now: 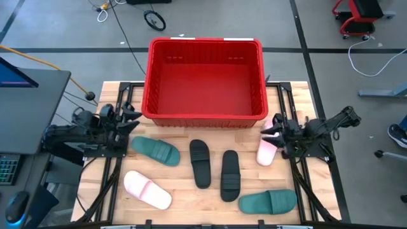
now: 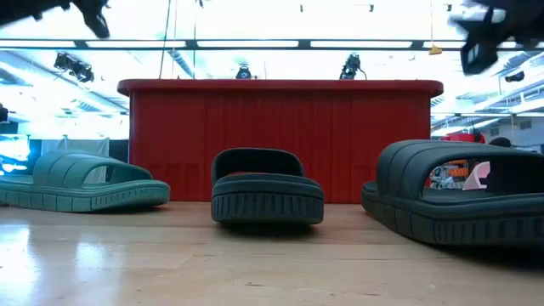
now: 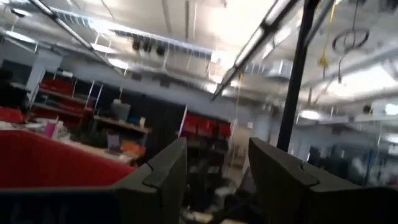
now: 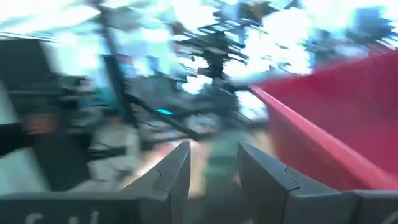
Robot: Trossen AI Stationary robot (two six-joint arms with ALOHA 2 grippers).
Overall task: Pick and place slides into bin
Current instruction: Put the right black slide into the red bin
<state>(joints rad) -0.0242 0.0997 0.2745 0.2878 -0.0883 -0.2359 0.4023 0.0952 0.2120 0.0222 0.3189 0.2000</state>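
The robot's right gripper should next go to the strap of the black slide nearest the near green slide and close on the strap's side (image 1: 238,180).
The red bin (image 1: 205,117) stands at the table's far middle and holds no slide. Six slides lie flat on their soles on the table in front of it: a dark green one (image 1: 156,151), a pale pink one (image 1: 147,189), two black ones (image 1: 200,163) (image 1: 230,173), a second dark green one (image 1: 268,201) and a second pale pink one (image 1: 267,151). My left gripper (image 1: 130,121) is open and empty beside the bin's near left corner, above the table. My right gripper (image 1: 270,130) is open and empty beside the bin's near right corner, high above the right pink slide.
The low view shows the bin's near wall (image 2: 280,140) behind a green slide (image 2: 85,183), a black slide (image 2: 267,189) and a dark ribbed slide (image 2: 459,191) nearest the camera. Bare wood lies along the table's near edge (image 1: 191,213).
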